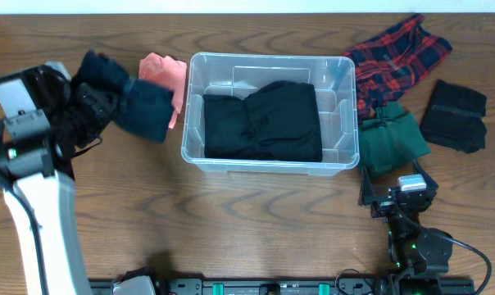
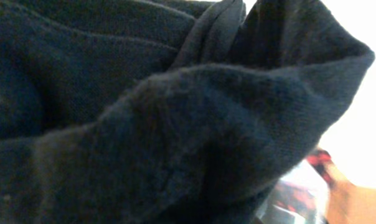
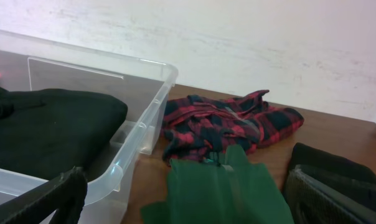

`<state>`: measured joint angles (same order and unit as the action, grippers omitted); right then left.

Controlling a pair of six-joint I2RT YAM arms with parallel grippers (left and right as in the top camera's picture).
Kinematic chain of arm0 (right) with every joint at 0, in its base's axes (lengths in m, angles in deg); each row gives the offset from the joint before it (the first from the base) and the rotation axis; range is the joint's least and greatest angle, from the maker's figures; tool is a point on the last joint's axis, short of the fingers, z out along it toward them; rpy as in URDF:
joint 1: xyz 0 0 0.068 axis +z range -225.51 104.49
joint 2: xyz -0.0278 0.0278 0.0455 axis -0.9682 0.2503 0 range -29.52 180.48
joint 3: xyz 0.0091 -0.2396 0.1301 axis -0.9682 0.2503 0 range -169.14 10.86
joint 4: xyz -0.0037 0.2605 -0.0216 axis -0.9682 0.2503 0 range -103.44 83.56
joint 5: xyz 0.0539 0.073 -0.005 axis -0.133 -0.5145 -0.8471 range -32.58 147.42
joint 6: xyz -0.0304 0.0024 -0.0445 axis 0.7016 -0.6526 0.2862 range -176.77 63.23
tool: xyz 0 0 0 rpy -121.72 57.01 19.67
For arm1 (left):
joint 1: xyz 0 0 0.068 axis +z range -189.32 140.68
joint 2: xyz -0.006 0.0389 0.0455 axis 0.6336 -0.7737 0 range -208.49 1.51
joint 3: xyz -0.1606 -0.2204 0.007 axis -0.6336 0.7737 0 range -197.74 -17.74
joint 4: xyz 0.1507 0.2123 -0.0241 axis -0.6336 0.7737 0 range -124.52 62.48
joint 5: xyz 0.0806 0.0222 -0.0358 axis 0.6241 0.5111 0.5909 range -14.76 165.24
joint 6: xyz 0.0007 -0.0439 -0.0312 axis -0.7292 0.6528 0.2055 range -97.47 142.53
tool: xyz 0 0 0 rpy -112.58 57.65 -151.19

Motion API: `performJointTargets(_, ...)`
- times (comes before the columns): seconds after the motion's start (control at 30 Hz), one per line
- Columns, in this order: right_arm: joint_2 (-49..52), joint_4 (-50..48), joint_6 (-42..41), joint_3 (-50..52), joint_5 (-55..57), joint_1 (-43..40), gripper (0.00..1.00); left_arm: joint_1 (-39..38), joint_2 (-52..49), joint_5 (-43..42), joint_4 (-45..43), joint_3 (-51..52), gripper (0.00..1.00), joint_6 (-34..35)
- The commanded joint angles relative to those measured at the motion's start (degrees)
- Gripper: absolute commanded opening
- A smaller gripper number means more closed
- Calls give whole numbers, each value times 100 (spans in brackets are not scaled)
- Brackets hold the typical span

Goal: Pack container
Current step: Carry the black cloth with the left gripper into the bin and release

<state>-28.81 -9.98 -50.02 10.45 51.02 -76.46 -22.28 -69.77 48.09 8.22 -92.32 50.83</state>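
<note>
The dark navy garment, which now hangs toward the tub's wall, will go in the container, onto the black garment's end (image 1: 224, 120) nearest the salmon-pink cloth, from my left gripper.
The container (image 1: 193, 98), a clear tub, stands mid-table with a folded black garment (image 1: 264, 123) inside. My left gripper (image 1: 98, 102) is left of it, shut on a dark navy garment (image 1: 147, 108) that hangs toward the tub's left wall. That cloth (image 2: 163, 118) fills the left wrist view and hides the fingers. My right gripper (image 1: 399, 195) is open and empty near the front right, just in front of a green garment (image 1: 391, 139). In the right wrist view the gripper (image 3: 194, 208) is open over the green garment (image 3: 228, 183), with the tub's corner (image 3: 152, 106) to the left.
A salmon-pink cloth (image 1: 164, 72) lies behind the navy garment. A red plaid garment (image 1: 395, 49) lies at the back right and shows in the right wrist view (image 3: 231, 124). A black folded garment (image 1: 454, 115) lies at the far right.
</note>
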Motion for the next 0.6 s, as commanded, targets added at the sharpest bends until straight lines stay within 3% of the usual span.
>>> performJointTargets(0.0,-26,20,61,9,20,-74,99,-452,-4,-496,-214,20,13,46)
performJointTargets(0.43,-26,20,61,9,20,-74,99,-2769,-1351,-994,-1213,20,13,-1427)
performJointTargets(0.57,-26,20,63,9,20,-74,99,-3117,-1864,-1102,-1453,-2,11,-1370)
